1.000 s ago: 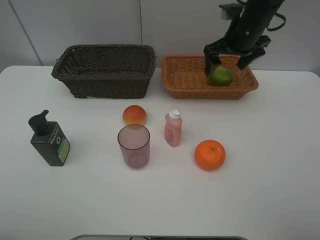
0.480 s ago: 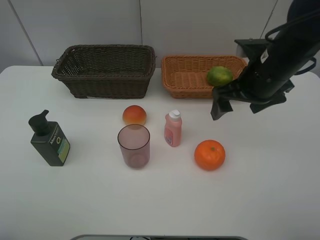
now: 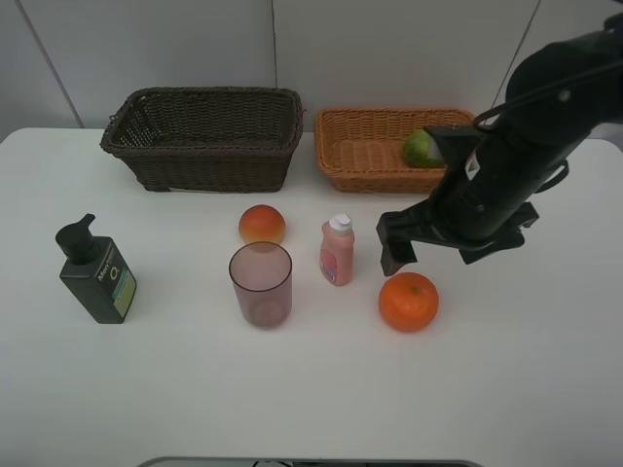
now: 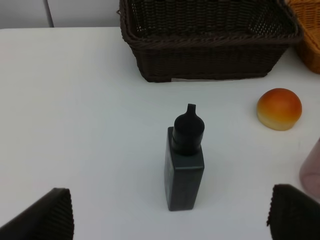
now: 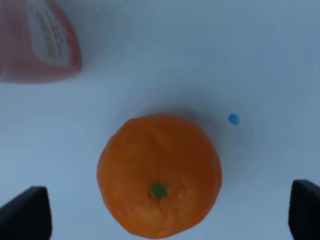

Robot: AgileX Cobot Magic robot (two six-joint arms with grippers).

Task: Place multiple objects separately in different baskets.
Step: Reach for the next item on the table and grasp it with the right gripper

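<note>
My right gripper needs to close around the middle of the orange (image 3: 409, 303) (image 5: 160, 179) next to the pink bottle, with its fingers on opposite sides.
An orange (image 3: 408, 301) lies on the white table, and my right gripper (image 3: 435, 255) hovers just above it, open and empty. In the right wrist view the orange (image 5: 160, 175) sits between the spread fingers of the right gripper (image 5: 165, 212). A green fruit (image 3: 421, 147) rests in the light tan basket (image 3: 370, 180), partly hidden by the arm. The dark brown basket (image 3: 209, 165) stands empty. On the table are a peach-like fruit (image 3: 262, 224), a pink bottle (image 3: 337, 251), a mauve cup (image 3: 261, 284) and a dark green pump bottle (image 3: 94, 272). My left gripper (image 4: 170, 220) is open, well back from the pump bottle (image 4: 185, 160).
Both baskets stand side by side at the table's back edge against a white wall. A small blue speck (image 5: 233, 119) marks the table beside the orange. The pink bottle (image 5: 40, 45) stands close to the orange, on the side toward the cup.
My right gripper left the green fruit in the tan basket, then swung forward and down to hover over the orange. The left arm's view has no earlier frame.
</note>
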